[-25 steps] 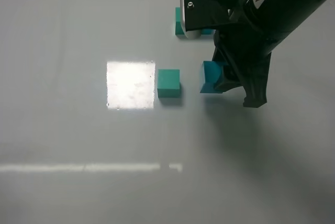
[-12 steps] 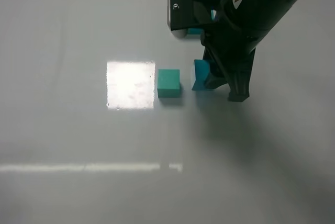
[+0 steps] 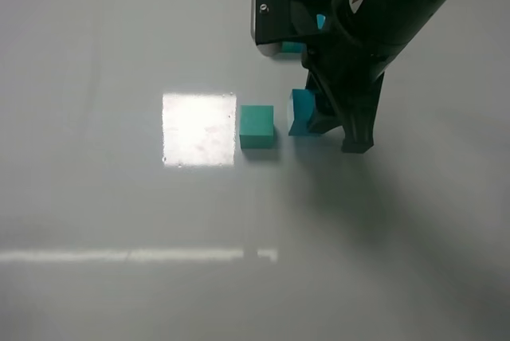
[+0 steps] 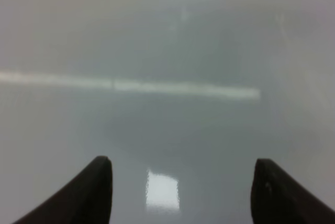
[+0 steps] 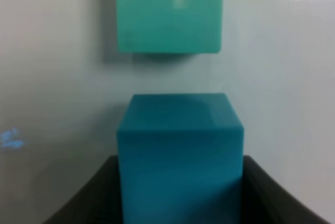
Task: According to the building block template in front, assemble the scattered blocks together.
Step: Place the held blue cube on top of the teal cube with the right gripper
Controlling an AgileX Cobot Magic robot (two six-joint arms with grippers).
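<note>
My right gripper is going to put the cyan-blue cube down flush (image 3: 286,131) (image 5: 169,90) against the teal-green cube, opposite the bright light patch.
The teal-green cube (image 3: 256,126) sits on the grey table just right of a bright light patch. My right gripper (image 3: 323,122) is shut on the cyan-blue cube (image 3: 302,111) and holds it a small gap to the right of the green one. In the right wrist view the blue cube (image 5: 179,150) sits between my fingers, with the green cube (image 5: 168,10) just beyond it, apart. The building block template (image 3: 292,47) at the back is mostly hidden behind my right arm. My left gripper (image 4: 180,187) is open and empty over bare table.
A bright square light patch (image 3: 199,128) lies left of the green cube. A pale reflected stripe (image 3: 135,255) crosses the table nearer the front. The right arm (image 3: 390,14) reaches in from the upper right.
My right gripper has carried the blue cube leftward, closing most of the gap to the green cube. The green cube has not moved.
</note>
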